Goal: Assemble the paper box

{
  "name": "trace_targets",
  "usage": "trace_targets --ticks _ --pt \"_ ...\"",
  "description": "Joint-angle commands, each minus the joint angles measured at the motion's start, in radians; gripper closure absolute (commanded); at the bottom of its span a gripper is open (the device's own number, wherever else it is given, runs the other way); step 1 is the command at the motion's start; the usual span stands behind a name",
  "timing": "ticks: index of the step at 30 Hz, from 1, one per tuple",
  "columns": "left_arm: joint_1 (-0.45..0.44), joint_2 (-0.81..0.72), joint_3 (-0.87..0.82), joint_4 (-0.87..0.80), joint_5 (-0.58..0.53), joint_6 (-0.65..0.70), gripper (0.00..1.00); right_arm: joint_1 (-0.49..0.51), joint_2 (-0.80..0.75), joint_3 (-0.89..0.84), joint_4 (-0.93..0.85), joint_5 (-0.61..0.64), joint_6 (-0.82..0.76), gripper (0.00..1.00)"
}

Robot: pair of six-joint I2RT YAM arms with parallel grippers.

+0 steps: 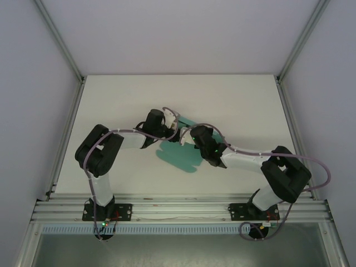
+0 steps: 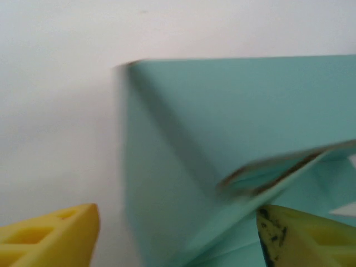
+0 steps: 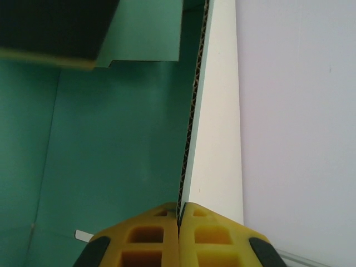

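The box's side flap slants inward at the box's corner, so my left gripper will back clear, then pinch the flap (image 2: 217, 214) beside the box's far side to square it.
The paper box (image 1: 179, 157) is a teal-green card sheet lying mid-table with some flaps raised. My right gripper (image 3: 179, 214) is shut on the edge of an upright flap (image 3: 219, 111), whose pale side and corrugated edge face the camera; the teal sheet (image 3: 111, 139) spreads to its left. In the top view the right gripper (image 1: 192, 136) meets the sheet's far end. My left gripper (image 2: 178, 239) is open, its yellow fingers (image 2: 55, 233) wide apart, with a folded teal panel (image 2: 222, 128) rising between them. The left gripper (image 1: 172, 130) sits just left of the right one.
The white table (image 1: 111, 105) stretches around the sheet, bounded by grey walls and aluminium posts (image 1: 61, 41). A metal rail (image 1: 178, 208) carrying both arm bases runs along the near edge. A dark finger with a yellow edge (image 3: 50, 33) hangs over the sheet in the right wrist view.
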Motion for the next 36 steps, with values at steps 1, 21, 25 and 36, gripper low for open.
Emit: trace_targets --ticks 1,21,25,36 --pt "-0.012 0.032 0.059 0.002 0.173 0.052 0.34 0.015 0.022 0.003 -0.113 -0.193 0.023 1.00" --pt "-0.014 -0.113 -0.071 0.006 -0.009 -0.077 0.27 -0.002 0.028 -0.004 -0.024 -0.141 0.028 1.00" --pt "-0.012 -0.265 -0.200 0.016 -0.075 -0.115 0.00 -0.007 0.019 -0.013 0.001 -0.128 0.008 1.00" --pt "0.219 -0.593 -0.383 -0.215 -0.432 -0.456 0.00 -0.007 0.004 -0.020 0.007 -0.129 -0.011 1.00"
